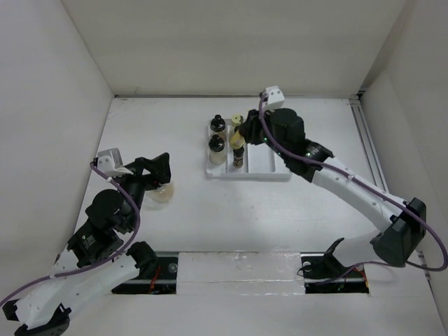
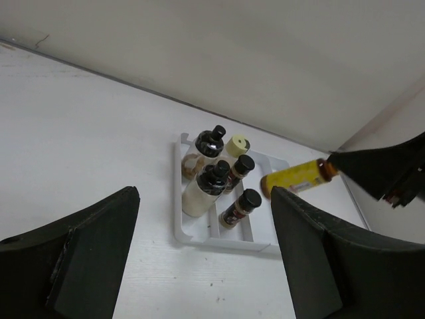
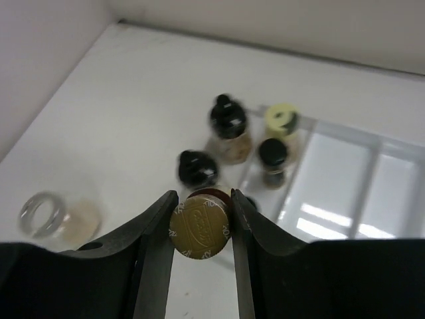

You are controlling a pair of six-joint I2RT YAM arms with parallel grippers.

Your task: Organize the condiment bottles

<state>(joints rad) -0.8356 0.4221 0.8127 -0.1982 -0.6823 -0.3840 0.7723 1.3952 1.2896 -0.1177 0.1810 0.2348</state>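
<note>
Next, my right gripper puts the yellow bottle down at the back of the white tray's narrow empty compartment (image 1: 281, 134) (image 3: 400, 170). The bottle is now held tilted above the tray.
My right gripper (image 1: 241, 137) is shut on a yellow bottle (image 2: 295, 177) with a brown cap and holds it tilted above the white tray (image 1: 269, 166). The right wrist view shows the bottle's cap (image 3: 200, 226) between the fingers. In the tray stand two black-capped pale bottles (image 1: 218, 124) (image 1: 217, 147), a yellow-capped bottle (image 1: 236, 119) and two dark brown bottles (image 2: 240, 166) (image 2: 242, 203). A wide clear glass jar (image 1: 162, 194) stands on the table beside my left gripper (image 1: 157, 176), which is open and empty. The jar is out of the left wrist view.
White walls close the table at the back and both sides. The tray's right compartment (image 3: 398, 199) holds nothing. The glass jar (image 3: 56, 216) is well left of the tray. A metal rail (image 1: 367, 150) runs along the right edge.
</note>
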